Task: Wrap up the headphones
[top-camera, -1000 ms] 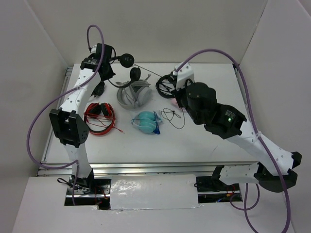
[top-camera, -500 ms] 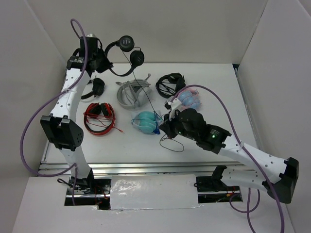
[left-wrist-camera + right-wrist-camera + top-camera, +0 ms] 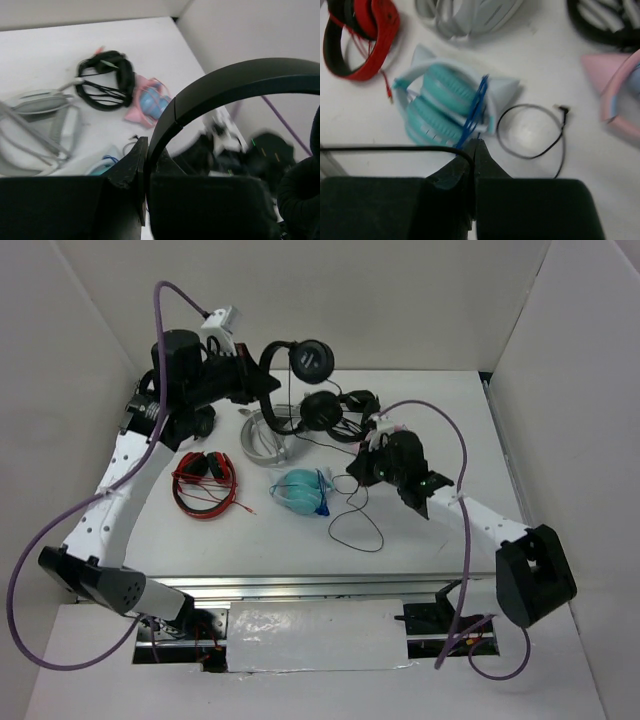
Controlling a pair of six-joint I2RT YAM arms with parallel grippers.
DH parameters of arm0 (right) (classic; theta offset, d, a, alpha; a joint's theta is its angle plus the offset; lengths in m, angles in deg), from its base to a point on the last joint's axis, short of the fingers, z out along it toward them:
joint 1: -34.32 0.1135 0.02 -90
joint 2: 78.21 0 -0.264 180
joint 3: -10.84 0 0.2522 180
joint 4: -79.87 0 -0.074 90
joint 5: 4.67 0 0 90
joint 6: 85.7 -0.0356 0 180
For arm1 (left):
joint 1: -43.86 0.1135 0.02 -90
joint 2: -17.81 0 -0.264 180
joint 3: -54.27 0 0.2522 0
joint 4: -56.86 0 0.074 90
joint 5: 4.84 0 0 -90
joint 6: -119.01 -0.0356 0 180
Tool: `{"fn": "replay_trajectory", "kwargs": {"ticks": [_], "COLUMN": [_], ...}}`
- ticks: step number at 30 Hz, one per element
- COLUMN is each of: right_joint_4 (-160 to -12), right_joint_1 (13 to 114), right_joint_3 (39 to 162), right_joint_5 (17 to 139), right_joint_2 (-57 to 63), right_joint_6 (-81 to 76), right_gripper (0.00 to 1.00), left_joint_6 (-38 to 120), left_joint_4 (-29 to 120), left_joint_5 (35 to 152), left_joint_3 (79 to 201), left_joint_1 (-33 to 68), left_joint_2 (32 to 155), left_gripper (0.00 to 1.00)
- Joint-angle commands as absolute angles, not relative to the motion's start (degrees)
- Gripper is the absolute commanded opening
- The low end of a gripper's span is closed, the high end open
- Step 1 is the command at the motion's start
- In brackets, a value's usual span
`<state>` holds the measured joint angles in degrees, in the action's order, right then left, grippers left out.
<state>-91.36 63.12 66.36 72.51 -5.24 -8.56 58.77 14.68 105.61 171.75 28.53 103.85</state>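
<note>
A short piece of cable runs from the black headphones to my right gripper, with a long loop loose beyond. Next, I take the cable nearer its plug [image 3: 563, 150].
The black headphones hang in the air over the back of the table, with their thin headband [image 3: 278, 352] and two round earcups [image 3: 313, 361]. My left gripper [image 3: 262, 375] is shut on the headband; in the left wrist view the band [image 3: 225, 82] rises from between my jaws [image 3: 146, 167], with one earcup [image 3: 300, 200] at the right edge. The long thin cable [image 3: 355, 530] runs down and loops on the table. My right gripper [image 3: 356, 468] is shut on the cable; in the right wrist view the cable [image 3: 395, 148] enters my jaws [image 3: 473, 160], and its loop [image 3: 530, 131] lies beyond.
Red-and-black headphones [image 3: 205, 480] lie at the left, grey-white ones [image 3: 262, 440] at the back middle, teal ones [image 3: 300, 490] in the middle. A chunkier black pair [image 3: 352, 402] and a pink pair [image 3: 147, 100] lie at the back right. White walls enclose the table.
My left arm has swung the headphones right, over the back middle of the table. My right gripper has come down toward the table, the cable trailing in a loop.
</note>
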Motion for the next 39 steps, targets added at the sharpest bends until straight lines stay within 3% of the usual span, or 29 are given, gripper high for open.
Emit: {"fn": "replay_trajectory", "kwargs": {"ticks": [1, 7, 12, 17, 31, 39], "right_joint_4": [-97.62, -92.35, -82.51, -73.92, -45.17, -47.33], "right_joint_1": [58.15, 50.41, 49.00, 49.00, 61.21, 69.28], "right_joint_3": [75.04, 86.90, 97.10, 105.61, 120.21, 112.25], "right_joint_5": [66.88, 61.35, 61.68, 64.06, 82.86, 71.45], "right_joint_2": [-0.80, 4.41, 4.41, 3.53, 2.39, -2.35], "right_joint_6": [-5.11, -2.03, 5.34, 10.18, 6.34, -1.48], "right_gripper": [0.00, 0.00, 0.00, 0.00, 0.03, 0.09], "left_joint_6": [50.13, 42.72, 36.58, 33.58, 45.17, 55.02], "left_joint_4": [20.68, 23.14, 21.31, 20.86, 8.92, 5.75], "left_joint_5": [109.07, 98.37, 91.59, 74.06, 49.14, 44.11], "left_joint_3": [165.88, 151.91, 148.37, 146.52, 160.31, 167.86], "left_joint_1": [23.13, 13.72, 6.17, -0.78, 1.85, 4.83], "left_joint_2": [97.80, 91.73, 94.10, 98.48, 113.25, 116.95], "left_gripper": [0.00, 0.00, 0.00, 0.00, 0.00, 0.00]}}
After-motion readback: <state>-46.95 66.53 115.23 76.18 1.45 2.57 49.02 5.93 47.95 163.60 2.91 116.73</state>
